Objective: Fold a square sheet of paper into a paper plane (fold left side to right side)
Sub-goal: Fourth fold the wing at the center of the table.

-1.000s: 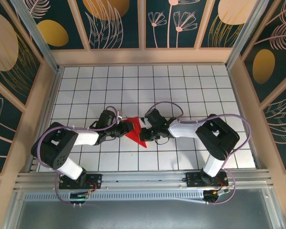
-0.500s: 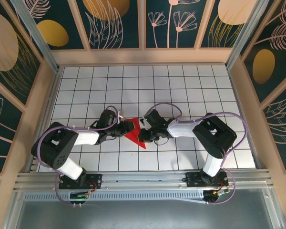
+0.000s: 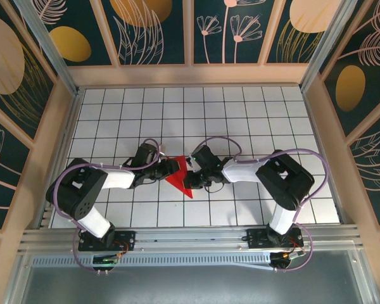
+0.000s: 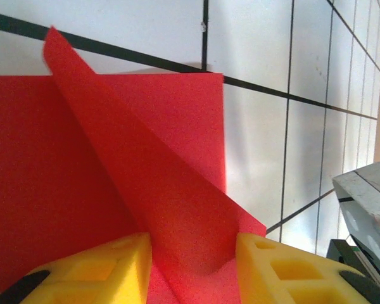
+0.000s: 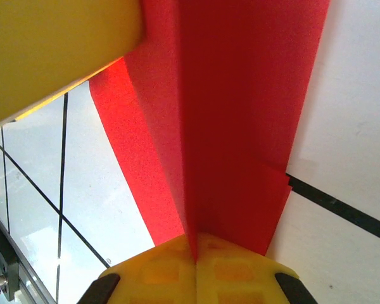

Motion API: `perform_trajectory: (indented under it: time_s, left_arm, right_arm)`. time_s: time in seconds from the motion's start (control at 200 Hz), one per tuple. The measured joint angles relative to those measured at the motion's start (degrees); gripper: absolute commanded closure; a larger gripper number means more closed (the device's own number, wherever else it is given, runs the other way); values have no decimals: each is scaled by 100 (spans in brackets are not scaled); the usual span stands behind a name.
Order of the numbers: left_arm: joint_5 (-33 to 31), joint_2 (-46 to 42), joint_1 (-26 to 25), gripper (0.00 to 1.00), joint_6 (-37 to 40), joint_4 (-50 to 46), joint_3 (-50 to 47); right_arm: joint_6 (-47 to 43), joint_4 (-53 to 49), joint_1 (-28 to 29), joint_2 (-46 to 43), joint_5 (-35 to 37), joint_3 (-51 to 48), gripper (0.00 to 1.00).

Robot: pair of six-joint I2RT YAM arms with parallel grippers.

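Note:
I am pinching a standing fold near the paper's point with my right gripper, so next I open it, back off and take the paper's flap farther up [image 5: 185, 107], closer to my left gripper.
The red paper [image 3: 181, 180] lies as a creased, pointed shape on the white grid table, between the two grippers. In the left wrist view a raised flap of the paper [image 4: 133, 164] runs up between the yellow fingers [image 4: 95, 269]. My left gripper [image 4: 193, 247] stands open around that flap. The left gripper [image 3: 168, 168] meets the paper's left edge from above. My right gripper [image 5: 196, 247] is shut on a standing fold of the paper [image 5: 240, 114], its pads pressed together. It sits at the paper's right edge [image 3: 191, 172].
The white grid table [image 3: 240, 114] stretches far behind the arms, ringed by a wooden rim and patterned walls. A yellow finger of the left gripper [image 5: 50, 50] hangs close above the paper in the right wrist view. Part of the right arm [image 4: 367, 202] shows beside the paper.
The left arm has pushed its gripper a little to the right onto the paper's left edge. The right gripper edged slightly left and keeps its hold on the fold.

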Motion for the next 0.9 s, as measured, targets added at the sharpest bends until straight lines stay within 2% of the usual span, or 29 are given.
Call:
perform_trajectory:
  time_s: [0.525, 0.901]
  left_arm:
    - [-127, 0, -7, 58, 190, -389, 190]
    - [-247, 59, -20, 58, 323, -553, 323]
  right_arm:
    - [22, 133, -33, 79, -133, 0, 100]
    - [17, 245, -42, 42, -197, -28, 84]
